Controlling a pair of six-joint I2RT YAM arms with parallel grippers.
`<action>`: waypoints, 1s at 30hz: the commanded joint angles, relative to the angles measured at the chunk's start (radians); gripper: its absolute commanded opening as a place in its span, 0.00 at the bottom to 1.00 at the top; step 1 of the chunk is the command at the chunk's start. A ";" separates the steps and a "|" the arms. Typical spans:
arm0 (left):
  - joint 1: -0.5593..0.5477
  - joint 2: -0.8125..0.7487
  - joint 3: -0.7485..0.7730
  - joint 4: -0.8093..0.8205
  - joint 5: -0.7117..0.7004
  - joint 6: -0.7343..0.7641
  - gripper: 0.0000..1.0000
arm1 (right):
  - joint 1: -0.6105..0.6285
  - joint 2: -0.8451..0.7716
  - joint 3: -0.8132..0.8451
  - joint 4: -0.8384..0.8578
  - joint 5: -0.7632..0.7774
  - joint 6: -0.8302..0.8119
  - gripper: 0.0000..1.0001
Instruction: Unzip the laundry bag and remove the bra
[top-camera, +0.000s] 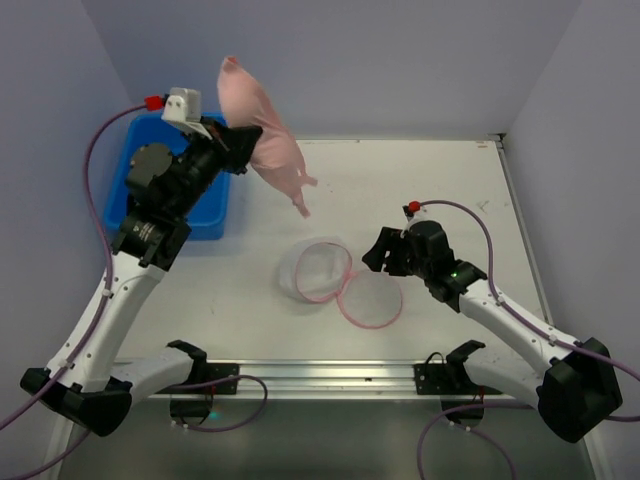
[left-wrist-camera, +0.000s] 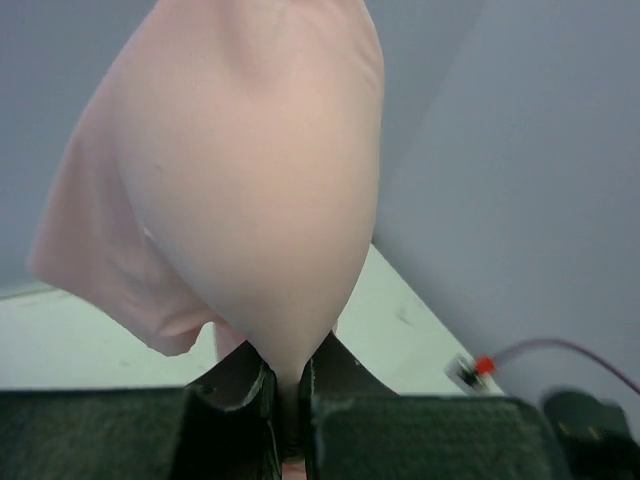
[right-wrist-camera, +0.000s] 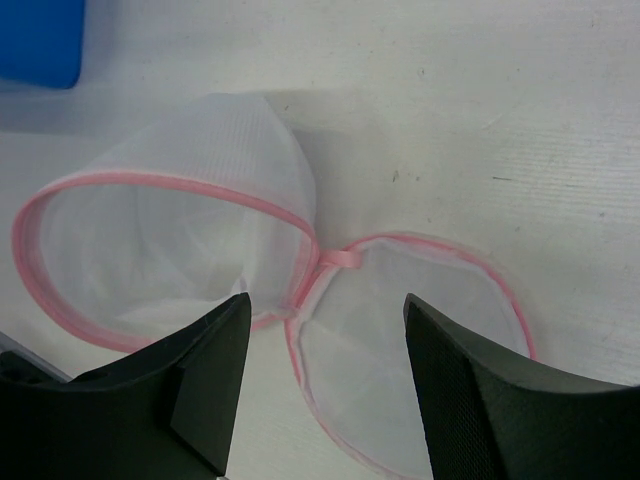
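Note:
Next, I close my right gripper on the outer pink edge (top-camera: 402, 292) (right-wrist-camera: 530, 345) of the laundry bag's round lid, on the side farthest from the opening of the bag.
The white mesh laundry bag (top-camera: 318, 268) with pink trim lies open in the middle of the table, its round lid (top-camera: 370, 299) flopped beside it. It also shows in the right wrist view (right-wrist-camera: 160, 250), empty, with the lid (right-wrist-camera: 405, 330). My left gripper (top-camera: 240, 140) is raised near the back left and is shut on the pale pink bra (top-camera: 265, 135), which hangs from it in the air. In the left wrist view the bra (left-wrist-camera: 250, 190) fills the frame, pinched in my left gripper (left-wrist-camera: 288, 385). My right gripper (top-camera: 378, 252) is open and empty just right of the bag; it shows in the right wrist view (right-wrist-camera: 325, 340).
A blue plastic bin (top-camera: 205, 215) stands at the back left under my left arm; its corner shows in the right wrist view (right-wrist-camera: 40, 40). Grey walls close in the table on the left, back and right.

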 joint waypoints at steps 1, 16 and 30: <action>0.024 0.050 0.152 -0.137 -0.555 0.116 0.00 | -0.005 -0.014 -0.004 0.015 -0.001 -0.018 0.65; 0.320 0.334 0.167 -0.176 -0.998 0.529 0.00 | -0.004 0.021 0.007 0.021 -0.050 -0.033 0.65; 0.341 0.691 0.044 -0.228 -0.785 0.272 0.18 | -0.004 0.023 -0.035 0.039 -0.056 -0.030 0.65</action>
